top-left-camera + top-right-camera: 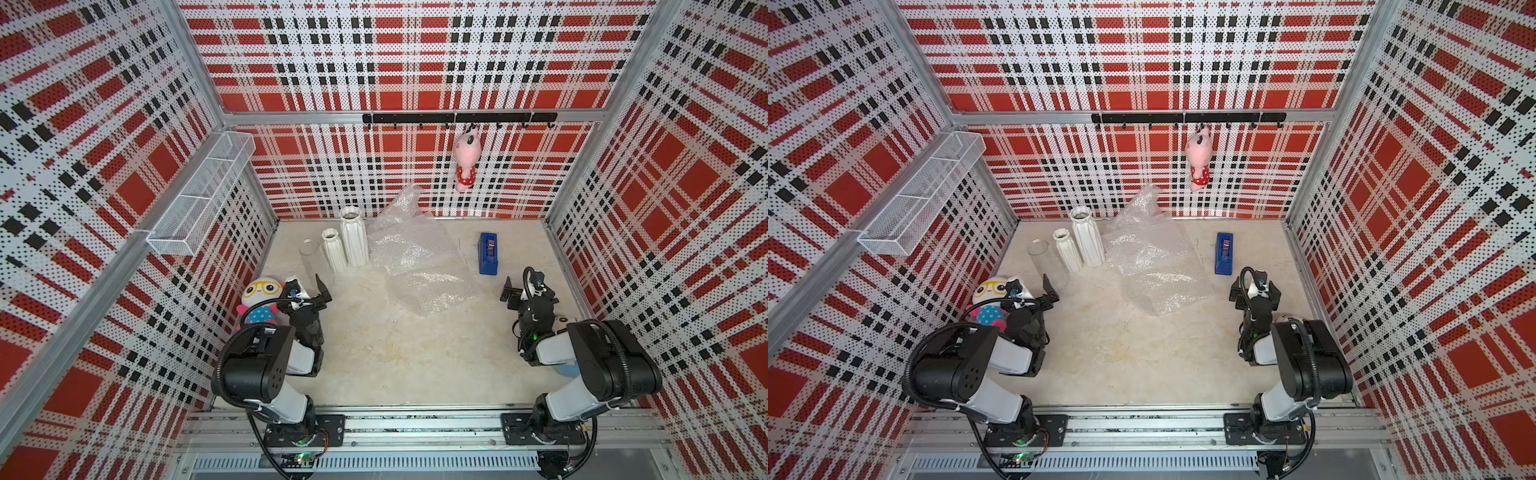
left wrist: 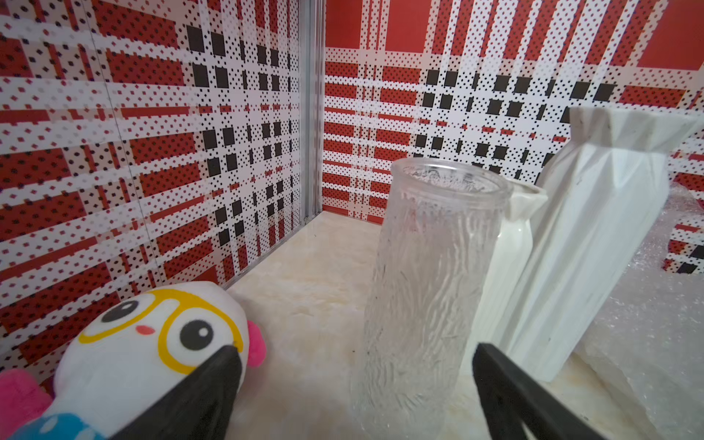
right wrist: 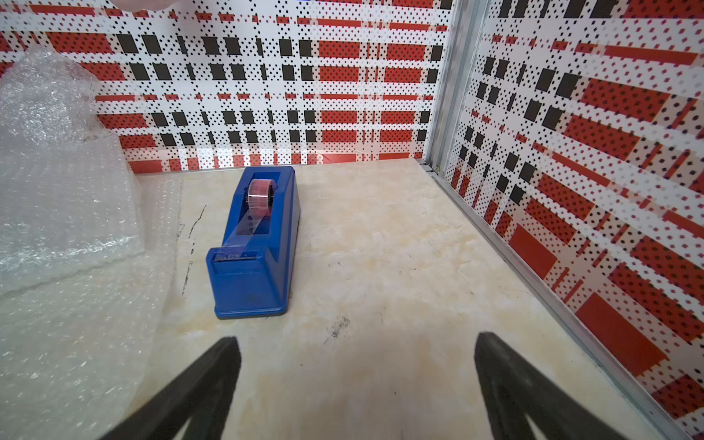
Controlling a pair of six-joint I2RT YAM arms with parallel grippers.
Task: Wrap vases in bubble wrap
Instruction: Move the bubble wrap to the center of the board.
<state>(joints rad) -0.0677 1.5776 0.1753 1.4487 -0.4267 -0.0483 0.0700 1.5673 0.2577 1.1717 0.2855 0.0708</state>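
Note:
The bubble wrap's front corner [image 1: 476, 295] [image 3: 134, 402], just ahead of the blue tape dispenser, is next, and my right gripper will go there and close on it.
Three vases stand in a row at the back left: a clear glass vase [image 1: 313, 259] [image 2: 426, 285], a short white ribbed vase [image 1: 333, 250] [image 2: 510, 247] and a taller white ribbed vase [image 1: 354, 237] [image 2: 594, 236]. Crinkled bubble wrap [image 1: 419, 266] [image 1: 1154, 266] [image 3: 64, 228] lies spread on the floor to their right, one end leaning on the back wall. My left gripper [image 1: 323, 291] [image 2: 354, 354] is open just in front of the glass vase, touching nothing. My right gripper [image 1: 510, 294] [image 3: 356, 343] is open and empty over bare floor.
A blue tape dispenser [image 1: 488, 253] [image 3: 255, 247] sits right of the bubble wrap, ahead of my right gripper. A plush toy with yellow glasses [image 1: 259, 301] [image 2: 152, 343] lies against the left wall beside my left gripper. A pink plush [image 1: 465, 164] hangs on the back wall.

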